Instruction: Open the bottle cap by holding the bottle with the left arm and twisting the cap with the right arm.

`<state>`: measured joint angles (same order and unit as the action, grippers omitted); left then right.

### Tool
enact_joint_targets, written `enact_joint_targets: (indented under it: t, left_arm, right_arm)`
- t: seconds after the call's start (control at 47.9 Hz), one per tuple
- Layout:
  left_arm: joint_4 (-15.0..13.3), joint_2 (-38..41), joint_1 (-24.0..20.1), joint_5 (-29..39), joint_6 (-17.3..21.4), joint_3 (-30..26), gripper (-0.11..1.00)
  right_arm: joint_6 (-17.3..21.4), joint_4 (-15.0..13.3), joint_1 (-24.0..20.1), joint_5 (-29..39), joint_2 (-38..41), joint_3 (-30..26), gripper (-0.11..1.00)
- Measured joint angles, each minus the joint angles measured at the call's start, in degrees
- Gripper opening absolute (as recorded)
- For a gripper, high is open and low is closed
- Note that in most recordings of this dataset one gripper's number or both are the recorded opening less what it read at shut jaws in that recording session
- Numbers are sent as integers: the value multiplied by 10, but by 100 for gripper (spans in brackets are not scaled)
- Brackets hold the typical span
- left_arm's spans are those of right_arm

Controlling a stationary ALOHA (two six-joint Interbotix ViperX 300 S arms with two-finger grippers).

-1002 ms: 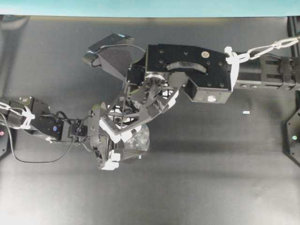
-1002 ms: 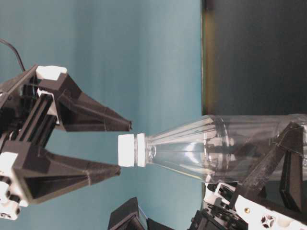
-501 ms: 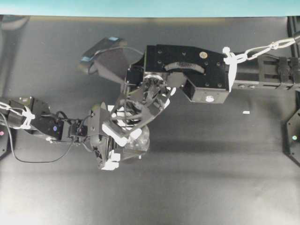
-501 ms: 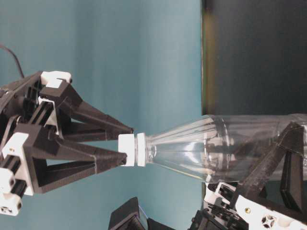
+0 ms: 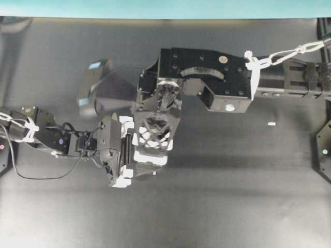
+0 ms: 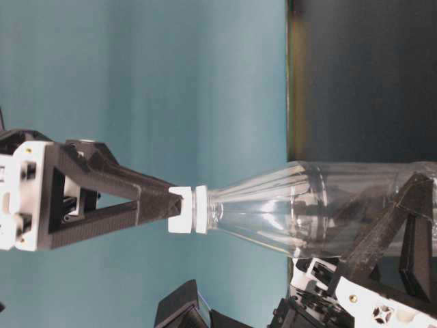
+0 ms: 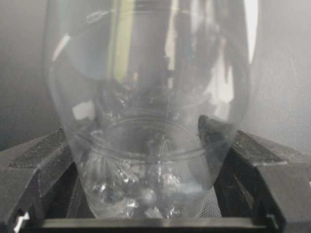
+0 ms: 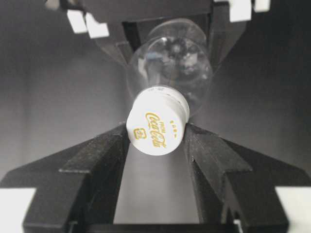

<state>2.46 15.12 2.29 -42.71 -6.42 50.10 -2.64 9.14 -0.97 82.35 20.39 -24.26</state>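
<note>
The right gripper's fingers pinch the cap [image 6: 188, 210] from both sides while the left gripper holds the bottle, so the robot should keep them closed and twist the cap next.
The clear bottle [image 6: 321, 212] stands upright on the dark table; the table-level view shows it turned on its side. My left gripper [image 7: 150, 160] is shut on its lower body, one black finger [image 7: 39, 170] on each side. The white bottle cap [image 8: 158, 120] carries gold lettering and sits pinched between the black fingertips of my right gripper [image 8: 156, 132], which is shut on it from above. In the table-level view the cap [image 6: 181, 210] meets those fingertips [image 6: 153, 201]. From overhead the right gripper [image 5: 151, 147] covers the bottle, with the left gripper [image 5: 126, 152] just beside it.
A tiny white scrap [image 5: 271, 124] lies on the table right of the arms. The right arm's boxy forearm [image 5: 207, 77] stretches in from the right edge. A teal wall [image 5: 165, 8] runs along the table's far edge.
The right gripper's jaws came together from wide apart onto the cap, and its wrist turned, swinging its camera leftward in the overhead view. The left gripper and the bottle stayed put.
</note>
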Motion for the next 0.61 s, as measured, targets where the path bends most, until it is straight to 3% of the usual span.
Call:
enact_joint_targets:
  t: [0.188, 0.313, 0.397, 0.606]
  left_arm:
    - [0, 1, -1, 0, 0, 0, 82]
    - [0, 1, -1, 0, 0, 0, 82]
    - [0, 1, -1, 0, 0, 0, 82]
    - [-1, 1, -1, 0, 0, 0, 82]
  right_arm:
    - [-138, -4, 0, 0, 0, 1, 37]
    - [-206, -5, 0, 0, 0, 0, 37]
    - [-224, -5, 0, 0, 0, 1, 37]
    - [-226, -5, -1, -1, -1, 3, 36]
